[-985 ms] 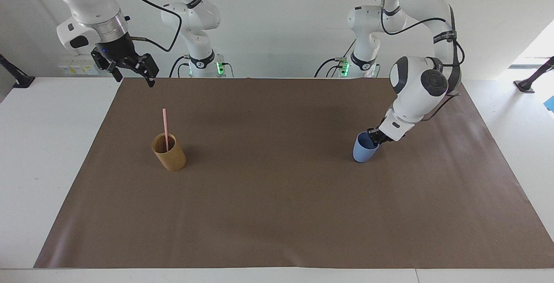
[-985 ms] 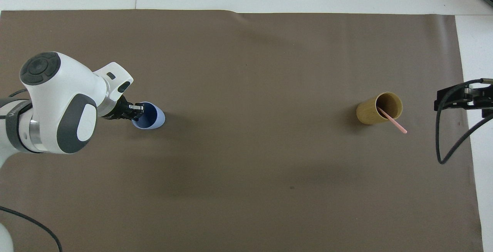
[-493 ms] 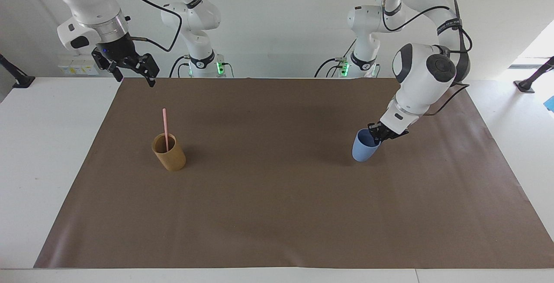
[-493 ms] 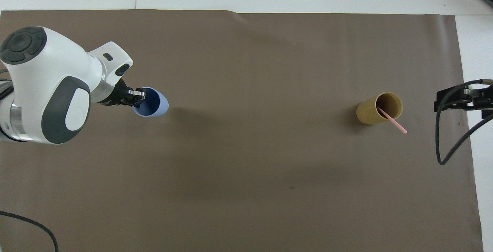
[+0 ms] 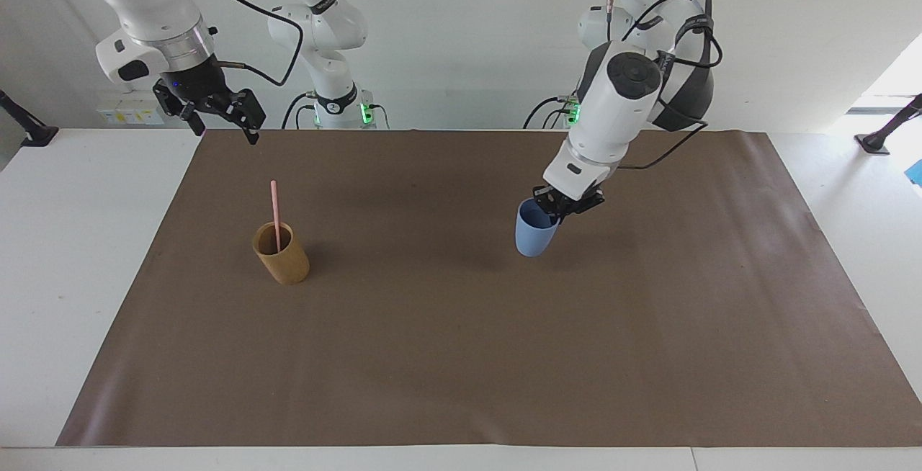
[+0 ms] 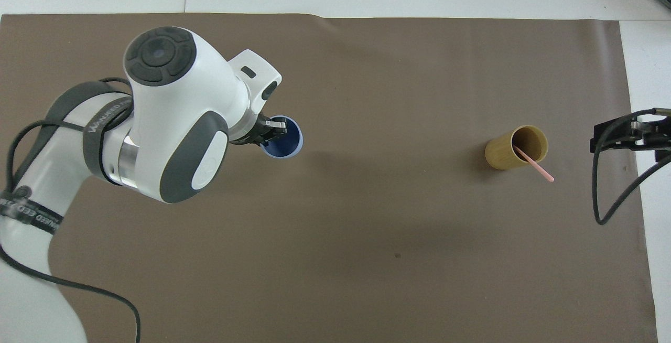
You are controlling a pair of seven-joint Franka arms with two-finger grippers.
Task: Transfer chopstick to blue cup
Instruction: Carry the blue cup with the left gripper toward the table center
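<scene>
The chopstick's loose end (image 6: 548, 175) sticks out past the rim of the tan-brown cup, and my right gripper will close on it.
My left gripper (image 5: 556, 206) (image 6: 276, 129) is shut on the rim of the blue cup (image 5: 534, 230) (image 6: 285, 145) and holds it upright just above the brown mat. The pale pink chopstick (image 5: 274, 214) (image 6: 534, 164) stands leaning in the tan-brown cup (image 5: 282, 255) (image 6: 511, 150) toward the right arm's end of the table. My right gripper (image 5: 222, 125) (image 6: 626, 138) hangs open high over the mat's edge at that end, apart from both cups, and waits.
A brown mat (image 5: 461, 356) covers most of the white table (image 5: 79, 240). A black cable (image 6: 603, 196) loops down from the right gripper.
The left arm has lifted the blue cup off the mat and carried it toward the tan-brown cup. The right arm has not moved.
</scene>
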